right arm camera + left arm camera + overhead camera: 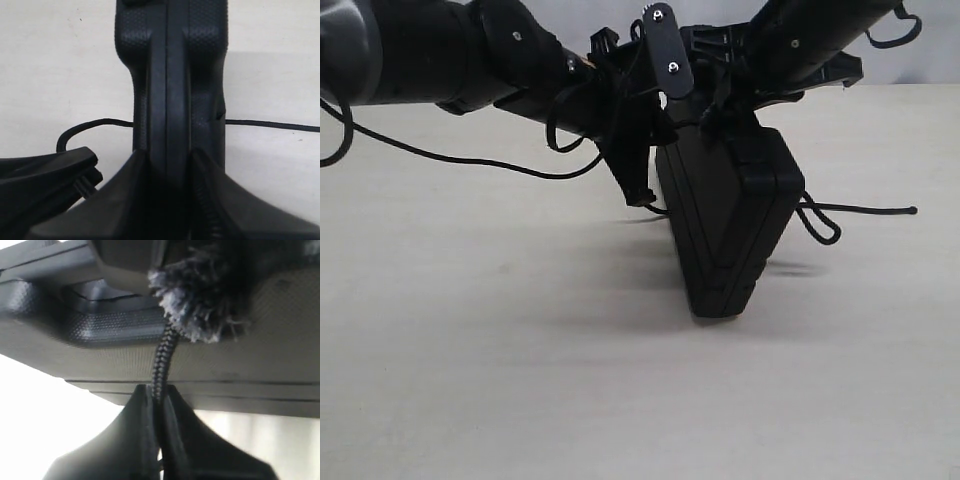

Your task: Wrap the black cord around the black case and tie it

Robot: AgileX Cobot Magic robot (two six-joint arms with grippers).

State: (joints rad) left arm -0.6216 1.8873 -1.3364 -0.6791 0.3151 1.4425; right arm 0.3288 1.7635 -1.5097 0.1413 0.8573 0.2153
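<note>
I will lay the black case flat on the pale tabletop (692,260) with the looped black cord across its top, using my right gripper.
The black case (730,225) is tilted with one low corner on the table. My right gripper (725,125) holds its top edge. In the right wrist view the right gripper (167,152) is shut on the thin edge of the case (170,75). My left gripper (640,195) hangs just left of the case. Its wrist view shows the left gripper (159,390) shut on the braided black cord (162,352), just under the frayed tuft (200,305) and against the case's side (115,325). More cord (820,225) loops on the table to the right of the case. Cord (270,124) also passes behind the case.
A thin black line (450,155) sags over the table from the left edge to the left arm; I cannot tell whether it is cord or arm cable. Pale tabletop (520,380) lies in front of the case. The other gripper's finger (45,172) shows beside the right gripper.
</note>
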